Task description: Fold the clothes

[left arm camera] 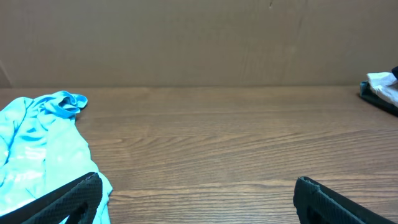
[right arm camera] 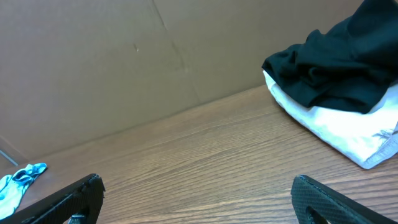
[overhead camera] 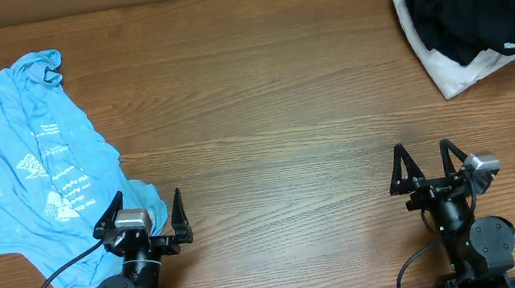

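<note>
My left gripper should close on the corner (overhead camera: 155, 192) (left arm camera: 108, 185) of the light sky-blue T-shirt that pokes out toward the middle of the table.
The light sky-blue T-shirt (overhead camera: 28, 166) lies crumpled on the left of the wooden table, white print facing up. It also shows in the left wrist view (left arm camera: 37, 143) and as a small far scrap in the right wrist view (right arm camera: 18, 180). My left gripper (overhead camera: 150, 212) is open and empty at the front left, its left finger over the shirt's lower right edge. In its own view the jaws (left arm camera: 196, 196) are spread wide over bare wood. My right gripper (overhead camera: 426, 163) is open and empty at the front right, jaws (right arm camera: 196, 193) wide apart over bare wood.
A black folded garment (overhead camera: 480, 2) lies on a white folded garment (overhead camera: 449, 72) at the back right corner; both show in the right wrist view (right arm camera: 329, 68) (right arm camera: 348, 130). A cardboard wall (left arm camera: 199, 37) stands behind the table.
</note>
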